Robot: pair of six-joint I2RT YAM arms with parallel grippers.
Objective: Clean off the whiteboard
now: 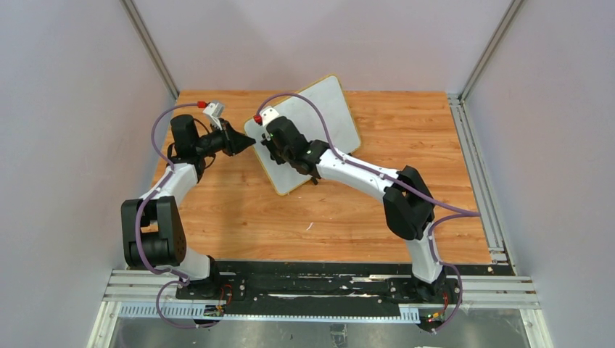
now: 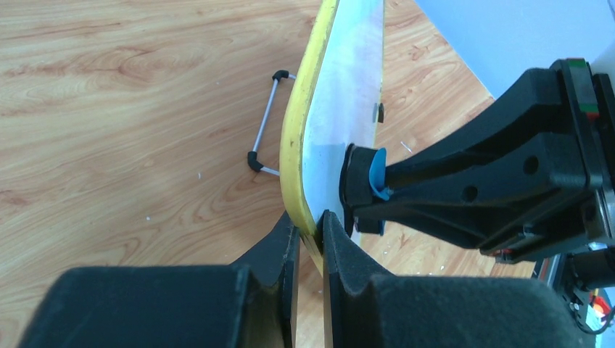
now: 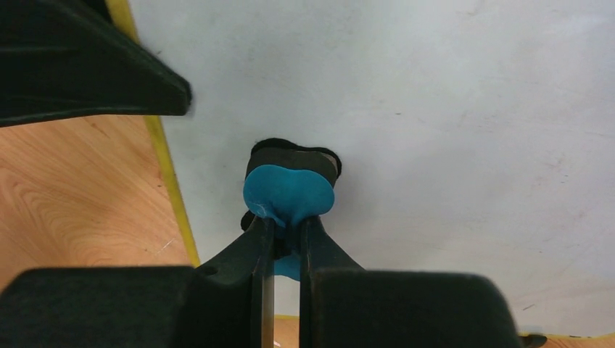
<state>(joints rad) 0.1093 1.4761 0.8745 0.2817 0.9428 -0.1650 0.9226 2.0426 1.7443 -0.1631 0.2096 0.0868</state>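
Observation:
The blue eraser, still pressed against the whiteboard, will be put down by my right gripper on the wooden table [image 1: 398, 196] between the whiteboard's black feet and the rail.
The whiteboard [image 1: 330, 119], white with a thin yellow frame, lies tilted on the wooden table. Its surface looks smudged grey-white with no clear writing in the right wrist view [image 3: 435, 109]. My left gripper [image 1: 250, 141] is shut on the board's yellow left edge [image 2: 301, 145]. My right gripper [image 1: 267, 148] is shut on a small blue eraser [image 3: 289, 194] with a black pad, pressed against the board near its left edge. The eraser also shows in the left wrist view [image 2: 376, 174].
The wooden table [image 1: 406, 210] is bounded by grey walls and metal rails at the right [image 1: 479, 174]. The board's wire stand with black feet [image 2: 265, 130] shows behind it. The left gripper's finger [image 3: 87, 65] sits close to the eraser.

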